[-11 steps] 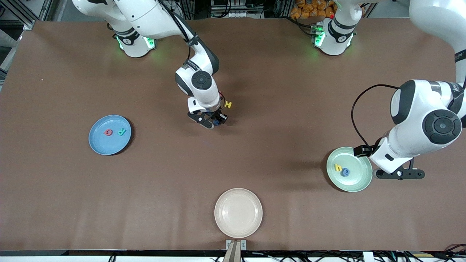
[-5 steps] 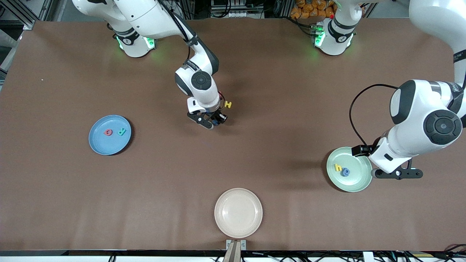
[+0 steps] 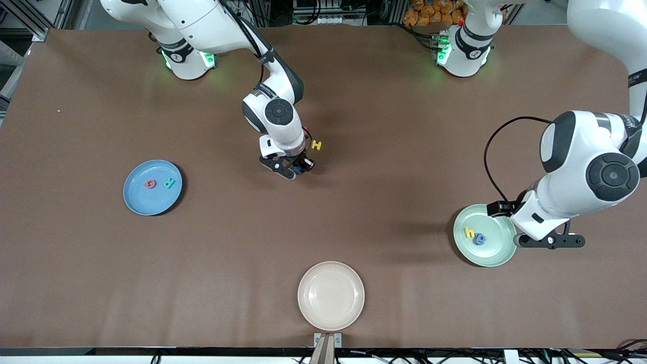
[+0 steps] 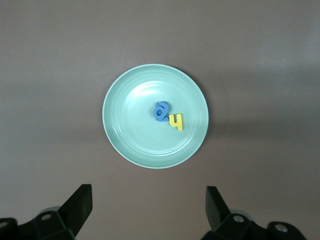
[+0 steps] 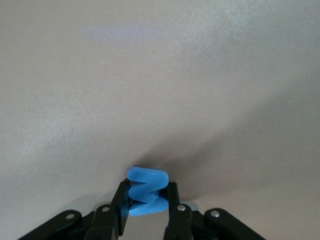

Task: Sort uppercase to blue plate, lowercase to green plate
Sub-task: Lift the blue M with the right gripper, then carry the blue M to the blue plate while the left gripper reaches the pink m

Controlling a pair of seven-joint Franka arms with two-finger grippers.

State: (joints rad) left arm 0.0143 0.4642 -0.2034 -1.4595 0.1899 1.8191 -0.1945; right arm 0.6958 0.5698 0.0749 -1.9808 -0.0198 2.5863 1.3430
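The robot's right gripper needs to release the blue M on the blue plate [image 3: 160,176], between the plate's letters and the plate's rim nearest the robot.
My right gripper [image 3: 298,169] is shut on a blue capital M [image 5: 146,187] over the middle of the table, and a little of the M shows in the front view [image 3: 299,171]. A yellow H [image 3: 317,145] lies on the table beside that gripper. The blue plate [image 3: 137,201], toward the right arm's end, holds a red G-like letter [image 3: 149,184] and a teal R [image 3: 169,183]. The green plate [image 3: 494,249], also in the left wrist view [image 4: 132,135], holds a yellow h [image 4: 176,121] and a blue a-like letter [image 4: 160,111]. My left gripper [image 4: 148,206] is open and empty beside the green plate. The red w and blue small m are out of view.
A cream plate [image 3: 331,296] sits at the table's edge nearest the front camera, in the middle. The left arm's bulky wrist [image 3: 581,177] hangs over the table beside the green plate. The brown table [image 3: 404,167] lies bare between the plates.
The right gripper has shifted very slightly with the blue M still in it. The left gripper has drifted a little toward the green plate.
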